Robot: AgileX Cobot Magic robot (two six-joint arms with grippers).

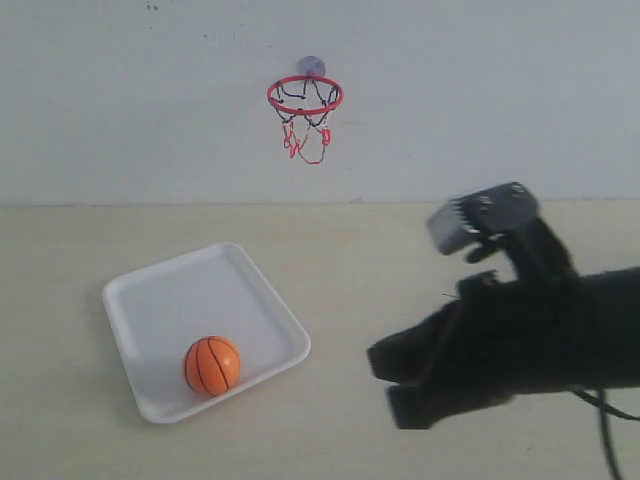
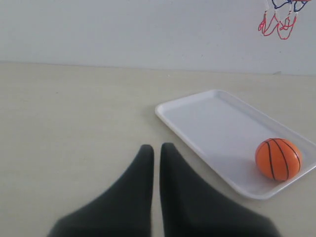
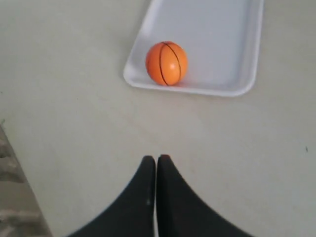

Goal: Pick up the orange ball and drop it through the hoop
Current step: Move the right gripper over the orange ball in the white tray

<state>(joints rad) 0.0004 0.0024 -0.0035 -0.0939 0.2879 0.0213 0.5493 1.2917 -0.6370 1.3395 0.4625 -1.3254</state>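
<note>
My right gripper will grip the opposite sides of the orange ball [image 1: 212, 366] [image 3: 166, 63], around the ball's middle, in the near corner of the white tray.
The orange ball [image 1: 212, 365] lies in the near corner of a white tray [image 1: 200, 290] on the pale table. High on the back wall hangs the hoop [image 1: 305, 95], a red rim with a string net. My right gripper [image 1: 385, 383] hovers to the right of the tray, shut and holding nothing. Its wrist view shows the right gripper [image 3: 156, 159] pointing toward the ball [image 3: 167, 63], well short of the tray [image 3: 217, 44]. My left gripper [image 2: 157, 147] is shut and empty beside the tray [image 2: 217, 123], apart from the ball [image 2: 278, 159]. It is out of the exterior view.
A plain white wall rises behind the table. The net's lower strings [image 2: 276, 22] show at the top of the left wrist view. The table's edge [image 3: 19, 163] runs close by in the right wrist view. A black cable [image 1: 605, 425] trails under the right arm.
</note>
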